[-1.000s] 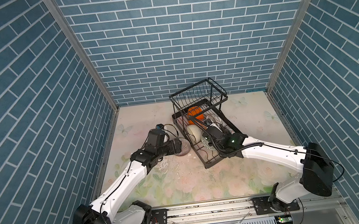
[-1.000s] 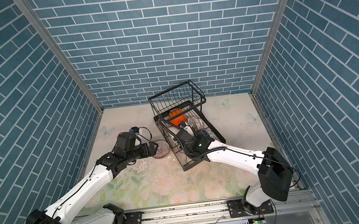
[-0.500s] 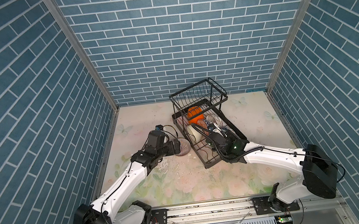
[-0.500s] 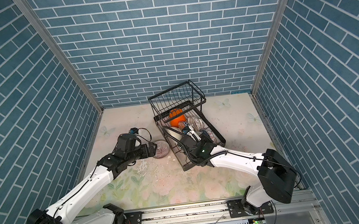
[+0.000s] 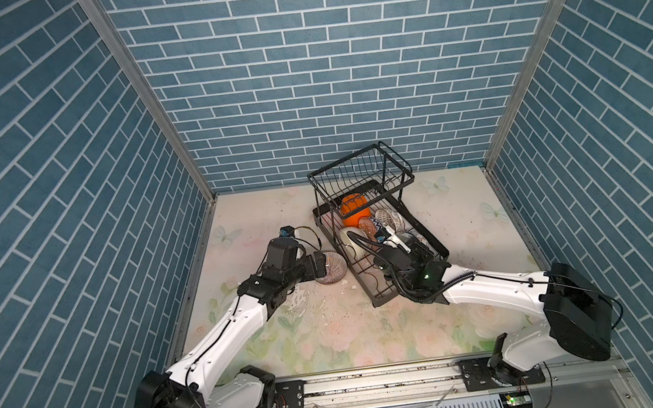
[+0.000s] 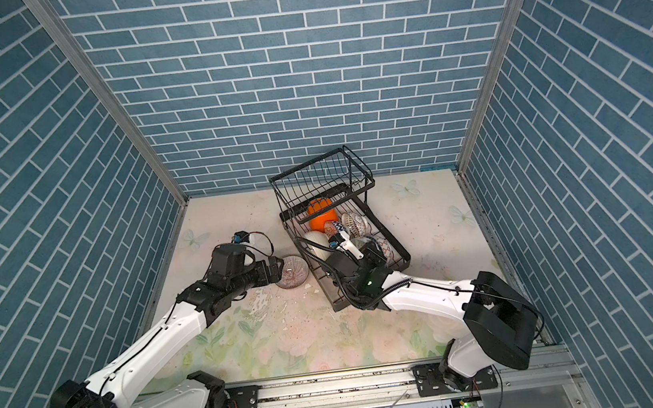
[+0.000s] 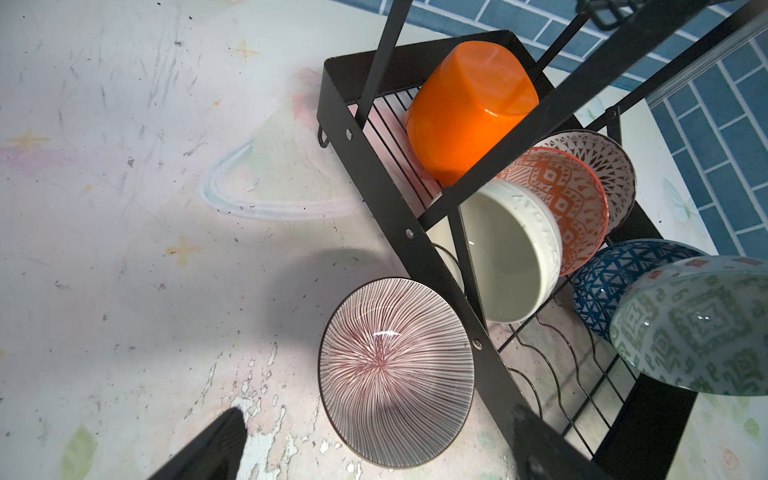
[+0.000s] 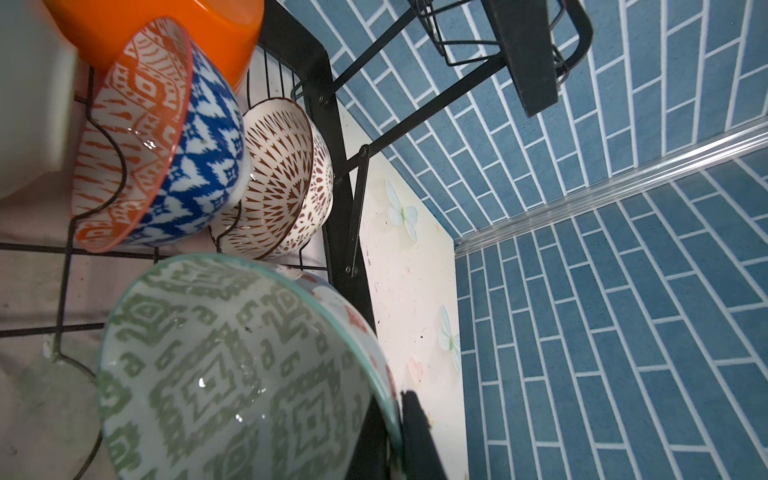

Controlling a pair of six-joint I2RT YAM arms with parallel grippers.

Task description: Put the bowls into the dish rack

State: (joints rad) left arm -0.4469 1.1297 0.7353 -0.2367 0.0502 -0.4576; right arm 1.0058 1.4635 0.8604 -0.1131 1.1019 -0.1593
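Note:
The grey-green bowl, now tilted above the lower tray, will be put down by my right gripper in the lower tray (image 5: 396,255) (image 8: 216,380), just in front of the orange-red patterned bowl.
The black wire dish rack (image 5: 357,277) (image 6: 398,247) (image 7: 386,195) (image 8: 332,124) holds an orange bowl (image 5: 352,210) (image 7: 465,112), a cream bowl (image 7: 507,257), an orange-red patterned bowl (image 8: 133,137), a brown patterned bowl (image 8: 282,174) and a blue patterned bowl (image 7: 611,278). My right gripper (image 5: 416,251) (image 6: 372,254) (image 8: 395,419) is shut on the rim of a grey-green bowl (image 7: 698,328) (image 8: 232,374), tilted above the lower tray. A brown-striped bowl (image 5: 332,269) (image 6: 293,271) (image 7: 397,374) sits on the table against the rack's side. My left gripper (image 5: 323,263) (image 7: 378,409) is open, with its fingers straddling the bowl's near part.
The rack's raised basket (image 5: 358,168) overhangs the far end, above the orange bowl. White flakes (image 5: 327,297) litter the flowered table (image 5: 331,338) near the rack's front corner. Blue brick walls close in three sides, and the arms' rail (image 5: 378,379) runs along the front.
My right gripper has shifted the grey-green bowl slightly over the lower tray, its wrist drawing a little toward the front. The left arm has barely moved.

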